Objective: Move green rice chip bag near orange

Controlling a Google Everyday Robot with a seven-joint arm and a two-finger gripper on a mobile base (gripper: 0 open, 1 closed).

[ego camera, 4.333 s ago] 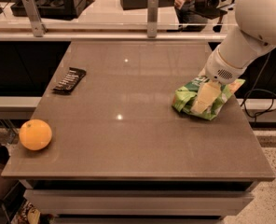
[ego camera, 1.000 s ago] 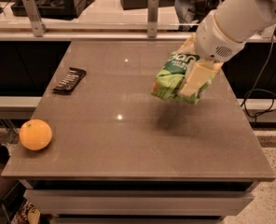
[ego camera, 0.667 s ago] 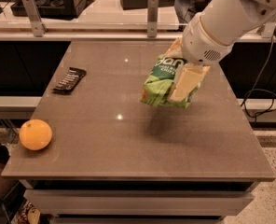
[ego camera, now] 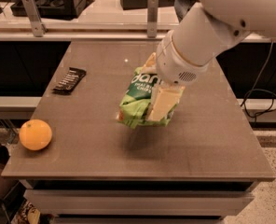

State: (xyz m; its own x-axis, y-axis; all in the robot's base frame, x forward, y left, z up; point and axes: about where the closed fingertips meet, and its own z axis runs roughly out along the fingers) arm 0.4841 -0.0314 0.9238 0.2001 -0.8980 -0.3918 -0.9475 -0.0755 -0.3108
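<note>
Next, my gripper releases the green rice chip bag on the table (ego camera: 98,143) next to the orange, close to the front edge.
The green rice chip bag (ego camera: 139,100), light green with white lettering, hangs in the air above the middle of the table. My gripper (ego camera: 160,101) is shut on the bag's right side, with one pale finger (ego camera: 164,103) across its front. The big white arm reaches in from the upper right. The orange (ego camera: 35,134) sits on the table near the front left corner, well to the left of the bag and apart from it.
A small flat black bar (ego camera: 69,80) lies at the table's left side. The brown table (ego camera: 212,139) ends close behind the orange at the left and front edges. Metal posts (ego camera: 33,15) and desks stand behind the table.
The bag was lifted off the table's right side and carried left and toward the front. It now hangs over the table's middle, closer to the orange.
</note>
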